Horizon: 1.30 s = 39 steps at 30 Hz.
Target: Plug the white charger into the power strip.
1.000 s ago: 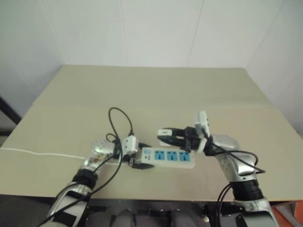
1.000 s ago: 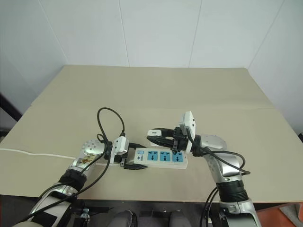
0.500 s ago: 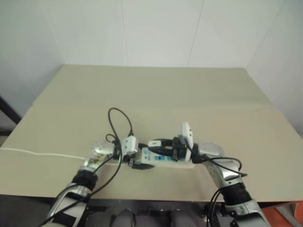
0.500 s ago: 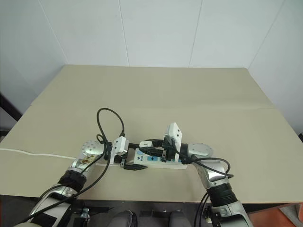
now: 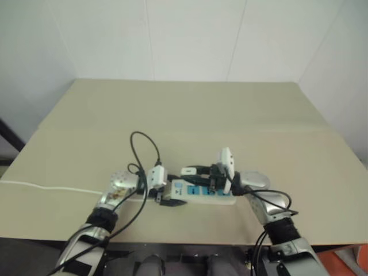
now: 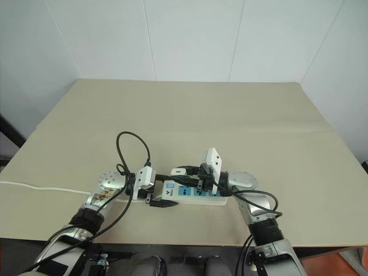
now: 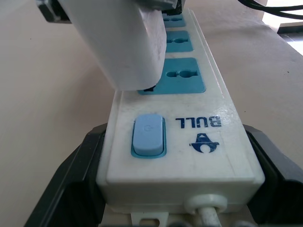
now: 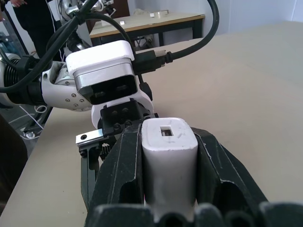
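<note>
Next, I let go of the white charger with my right gripper in the power strip's blue socket [image 5: 193, 187] closest to the switch.
The power strip [image 7: 189, 142], a long white bar with blue socket faces and a blue switch, lies near the table's front edge. My left gripper [image 6: 160, 191] is shut on its switch end, one black finger [image 7: 71, 179] on each long side. My right gripper [image 8: 169, 137] reaches in from the right, shut on the white charger [image 8: 169, 158]. The charger [image 7: 118, 42] hangs tilted over the socket nearest the switch, its lower end down at the blue face. I cannot tell whether its pins are in the holes.
The strip's thin white cord [image 6: 46, 187] runs off the table's left edge. A black cable loop [image 6: 132, 144] arcs above my left wrist. The beige table [image 6: 230, 115] stretches back to the white walls. A person in dark clothes [image 8: 28, 23] stands in the background.
My right gripper has carried the charger down and to the left, from above the strip's middle to the socket beside the switch. The left gripper and the strip have stayed put.
</note>
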Tool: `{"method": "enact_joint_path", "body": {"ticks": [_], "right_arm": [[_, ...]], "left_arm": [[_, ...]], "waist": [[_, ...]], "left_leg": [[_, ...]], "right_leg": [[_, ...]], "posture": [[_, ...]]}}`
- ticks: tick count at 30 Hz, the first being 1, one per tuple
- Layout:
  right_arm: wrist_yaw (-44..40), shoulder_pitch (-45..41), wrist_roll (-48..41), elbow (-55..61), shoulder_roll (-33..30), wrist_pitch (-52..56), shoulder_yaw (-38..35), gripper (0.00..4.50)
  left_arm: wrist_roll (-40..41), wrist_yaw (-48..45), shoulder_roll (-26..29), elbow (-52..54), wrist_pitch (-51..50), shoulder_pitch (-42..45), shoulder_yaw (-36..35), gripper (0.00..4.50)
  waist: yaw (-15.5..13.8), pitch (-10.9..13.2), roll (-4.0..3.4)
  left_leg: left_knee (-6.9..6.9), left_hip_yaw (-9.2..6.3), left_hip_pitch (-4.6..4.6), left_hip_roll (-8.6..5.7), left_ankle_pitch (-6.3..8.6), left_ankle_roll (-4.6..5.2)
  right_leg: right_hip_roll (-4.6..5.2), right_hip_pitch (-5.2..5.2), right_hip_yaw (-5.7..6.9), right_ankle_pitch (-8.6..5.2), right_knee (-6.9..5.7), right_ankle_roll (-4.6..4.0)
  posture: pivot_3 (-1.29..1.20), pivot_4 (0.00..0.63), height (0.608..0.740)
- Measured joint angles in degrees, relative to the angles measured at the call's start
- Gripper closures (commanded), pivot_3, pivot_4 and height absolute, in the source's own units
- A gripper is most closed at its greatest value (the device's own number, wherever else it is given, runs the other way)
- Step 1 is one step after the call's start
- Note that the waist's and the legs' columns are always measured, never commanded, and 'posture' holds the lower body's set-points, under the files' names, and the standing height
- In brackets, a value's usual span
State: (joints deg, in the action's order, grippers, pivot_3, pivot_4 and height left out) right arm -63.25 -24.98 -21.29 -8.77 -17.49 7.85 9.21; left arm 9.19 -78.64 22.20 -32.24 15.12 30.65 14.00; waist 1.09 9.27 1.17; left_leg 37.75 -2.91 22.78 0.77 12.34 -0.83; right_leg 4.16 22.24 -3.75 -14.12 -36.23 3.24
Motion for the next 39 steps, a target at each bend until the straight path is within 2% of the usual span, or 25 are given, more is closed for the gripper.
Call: {"method": "enact_joint_path", "body": {"ticks": [20, 39], "right_arm": [[-3.08, 0.32, 0.88, -3.90, -3.16, -7.23, 1.82, 3.37], [-5.19, -0.68, 0.67, -7.02, -6.49, -8.55, 3.77, 3.37]], "left_arm": [[0.00, 0.85, 0.00, 1.33, -0.98, -0.22, 0.56, 1.18], [0.06, 2.08, 0.19, 2.20, -1.83, -1.33, 0.67, 1.18]], "waist": [[-0.40, -0.02, 0.02], [-0.38, -0.41, 0.06]], "left_leg": [[0.00, 0.00, 0.00, -0.04, 0.00, 0.00], [-0.01, 0.02, -0.26, -0.04, 0.01, 0.00]], "right_leg": [[0.06, -0.07, 0.00, -0.01, 0.07, -0.01], [0.07, -0.29, 0.00, -0.12, 0.08, 0.14]], "posture": [[0.00, 0.150, 0.740], [0.00, 0.150, 0.740]]}}
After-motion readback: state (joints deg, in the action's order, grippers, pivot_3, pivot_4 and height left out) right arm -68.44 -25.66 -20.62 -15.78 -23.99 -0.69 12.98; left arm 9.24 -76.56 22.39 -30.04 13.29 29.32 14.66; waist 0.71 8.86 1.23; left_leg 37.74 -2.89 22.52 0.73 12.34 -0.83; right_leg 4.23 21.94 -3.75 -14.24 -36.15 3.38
